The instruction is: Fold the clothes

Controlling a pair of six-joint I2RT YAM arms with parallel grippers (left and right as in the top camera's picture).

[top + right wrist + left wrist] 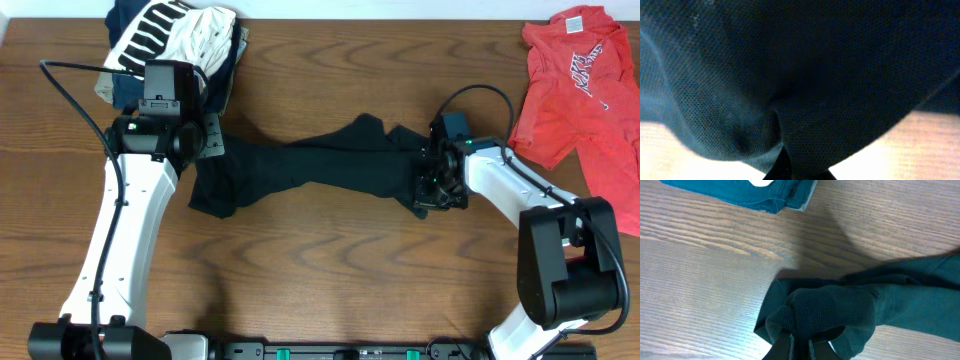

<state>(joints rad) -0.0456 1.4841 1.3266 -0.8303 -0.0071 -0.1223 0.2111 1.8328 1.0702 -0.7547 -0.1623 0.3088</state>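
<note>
I will let go of the black garment's edge with my left gripper on the table (pixel 264 147) (pixel 847 270), just in front of the pile of clothes.
The black garment (pixel 310 170) lies bunched and stretched across the middle of the table between both arms. My left gripper (pixel 207 150) is shut on its left end; the left wrist view shows the fingers (pixel 800 345) pinching a fold of the black fabric (pixel 830 310). My right gripper (pixel 432 180) is shut on its right end; the right wrist view is filled by the black fabric (pixel 800 75) gathered at the fingertips (pixel 795 170). The coral-red T-shirt (pixel 580 80) with white print lies crumpled at the far right.
A pile of other clothes (pixel 180 40), striped, cream and dark blue, sits at the back left behind the left arm. Its blue edge shows in the left wrist view (pixel 765 195). Bare wooden table (pixel 330 270) lies in front of the garment.
</note>
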